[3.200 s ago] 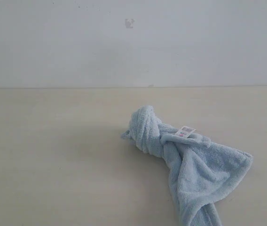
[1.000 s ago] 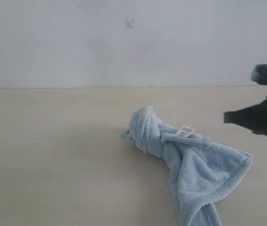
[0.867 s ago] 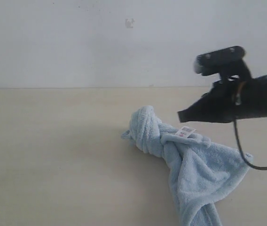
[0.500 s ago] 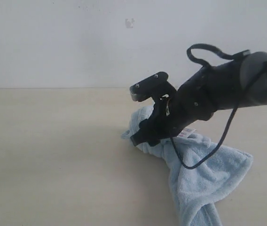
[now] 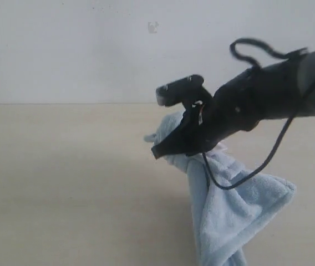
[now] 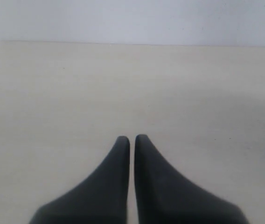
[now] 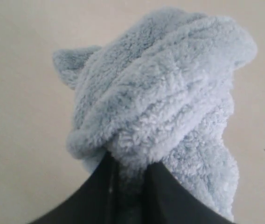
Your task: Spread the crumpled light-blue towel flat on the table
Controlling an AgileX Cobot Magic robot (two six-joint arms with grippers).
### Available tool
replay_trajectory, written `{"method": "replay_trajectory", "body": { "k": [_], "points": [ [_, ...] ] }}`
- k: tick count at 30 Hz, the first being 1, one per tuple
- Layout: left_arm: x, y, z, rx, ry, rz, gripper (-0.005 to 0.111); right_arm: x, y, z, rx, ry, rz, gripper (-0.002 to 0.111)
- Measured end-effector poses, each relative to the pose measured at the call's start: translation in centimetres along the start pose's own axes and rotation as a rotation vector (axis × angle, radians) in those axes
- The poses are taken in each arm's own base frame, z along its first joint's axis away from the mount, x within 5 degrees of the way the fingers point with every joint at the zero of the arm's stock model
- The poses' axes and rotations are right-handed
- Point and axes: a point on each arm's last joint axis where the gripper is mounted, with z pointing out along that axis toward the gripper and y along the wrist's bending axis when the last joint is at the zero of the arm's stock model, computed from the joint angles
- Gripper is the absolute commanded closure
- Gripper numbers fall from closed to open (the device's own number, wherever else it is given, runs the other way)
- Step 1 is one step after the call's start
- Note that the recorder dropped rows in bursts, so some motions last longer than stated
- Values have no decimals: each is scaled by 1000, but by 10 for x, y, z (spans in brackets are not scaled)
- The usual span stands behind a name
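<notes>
I will let go of the towel's twisted end, now lifted a little, with my right gripper on bare table (image 5: pixel 155 206) next to the towel's long fold, away from the cable.
The light-blue fluffy towel (image 5: pixel 229 205) lies bunched on the cream table (image 5: pixel 63 183), right of the middle. Its twisted top end (image 7: pixel 165 88) is lifted a little. My right gripper (image 5: pixel 160 151) reaches in from the right and is shut on that twisted end; in the right wrist view the fleece is pinched between the two black fingers (image 7: pixel 100 196). The lower part of the towel fans out toward the front edge. My left gripper (image 6: pixel 131 138) shows only in the left wrist view, shut with nothing in it, over bare table (image 6: pixel 123 84).
A white-grey wall (image 5: pixel 91 50) rises behind the table's far edge. A black cable (image 5: pixel 252 166) loops from the right arm down over the towel. Bare tabletop stretches to the left of the towel.
The right arm came in from the right, reached down to the towel's twisted end and closed on it. That end is now raised slightly and the towel's shape has shifted. The left gripper stays shut.
</notes>
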Motion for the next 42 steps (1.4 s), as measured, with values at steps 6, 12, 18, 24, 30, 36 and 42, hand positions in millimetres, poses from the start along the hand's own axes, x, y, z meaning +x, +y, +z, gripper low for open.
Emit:
{"method": "replay_trajectory", "body": {
  "k": [6,12,18,24,30,36,42],
  "points": [
    [0,0,0,0,0,0,103,-14,9,-63,-174,-34,-75,109],
    [0,0,0,0,0,0,103,16,17,-71,-817,166,-262,109],
    [0,0,0,0,0,0,103,13,-20,-50,-963,14,-110,109],
    [0,0,0,0,0,0,103,40,-35,0,-968,148,20,102],
    [0,0,0,0,0,0,103,61,-37,32,-960,244,84,57],
    [0,0,0,0,0,0,103,60,-37,33,-959,255,94,42],
    [0,0,0,0,0,0,103,34,-41,28,-953,245,178,44]
  ]
}}
